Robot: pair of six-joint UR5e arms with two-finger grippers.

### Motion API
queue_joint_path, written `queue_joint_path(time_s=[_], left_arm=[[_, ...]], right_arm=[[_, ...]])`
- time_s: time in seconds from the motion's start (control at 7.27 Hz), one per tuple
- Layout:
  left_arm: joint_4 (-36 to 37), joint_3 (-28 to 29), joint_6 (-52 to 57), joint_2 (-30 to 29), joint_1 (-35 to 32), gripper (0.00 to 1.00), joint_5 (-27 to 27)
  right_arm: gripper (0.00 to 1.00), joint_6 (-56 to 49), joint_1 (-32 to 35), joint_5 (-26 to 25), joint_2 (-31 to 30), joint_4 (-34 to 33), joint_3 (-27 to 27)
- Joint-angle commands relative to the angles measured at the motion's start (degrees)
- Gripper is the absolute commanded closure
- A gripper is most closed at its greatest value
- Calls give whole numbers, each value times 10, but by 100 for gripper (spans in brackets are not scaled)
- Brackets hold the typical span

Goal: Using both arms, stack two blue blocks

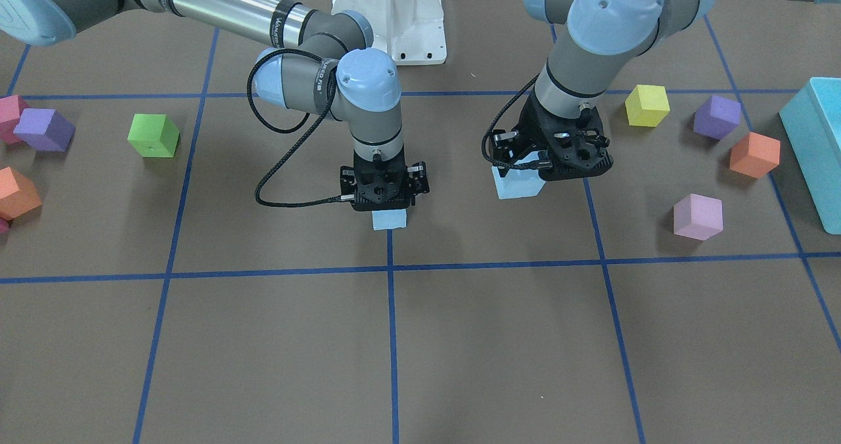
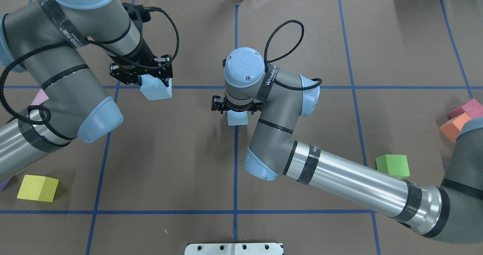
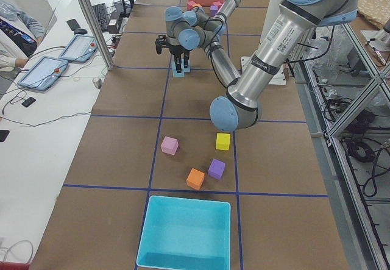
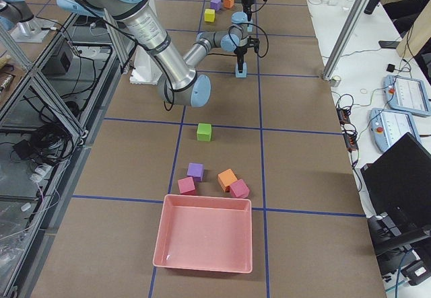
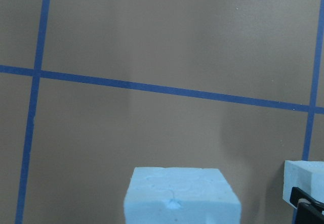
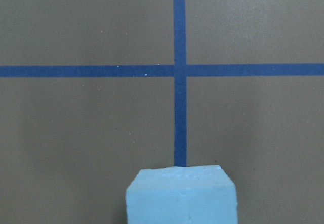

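My left gripper is going to release its blue block, now held tilted above the table, on top of the second blue block [image 5: 316, 189], under my right gripper.
My left gripper [image 2: 151, 82] is shut on a pale blue block [image 2: 156, 89] and holds it, slightly tilted, above the table; in the front view this gripper [image 1: 558, 161] covers most of the block [image 1: 519, 182]. My right gripper [image 2: 237, 111] stands upright over the second blue block [image 2: 237, 118], which rests on a blue tape line near the table's middle [image 1: 389, 219]; it looks shut on it. The two blocks are about one grid half apart. Each wrist view shows its own block at the bottom edge [image 5: 179, 193] [image 6: 179, 193], with the fingers hidden.
On the left arm's side lie yellow [image 1: 647, 105], purple [image 1: 716, 117], orange [image 1: 754, 155] and pink [image 1: 698, 217] cubes beside the turquoise bin [image 1: 818, 148]. On the right arm's side lie green [image 1: 153, 135], purple [image 1: 45, 129] and orange [image 1: 16, 193] cubes. A pink bin [image 4: 204, 239] stands at that end.
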Motion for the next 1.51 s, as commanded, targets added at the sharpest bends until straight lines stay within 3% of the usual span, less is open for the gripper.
queue_joint_path(time_s=[0.0, 0.55, 1.1, 1.38], left_arm=[[-5, 21, -2, -21, 4, 44, 0], [-16, 99, -42, -102, 41, 44, 7], [-84, 210, -84, -168, 96, 43, 54], [-87, 217, -85, -176, 109, 43, 56]], right_arm=[[0, -7, 42, 48, -15, -1, 31], [0, -129, 136, 128, -108, 0, 88], [0, -160, 152, 129, -121, 0, 89], [0, -161, 152, 129, -124, 0, 88]])
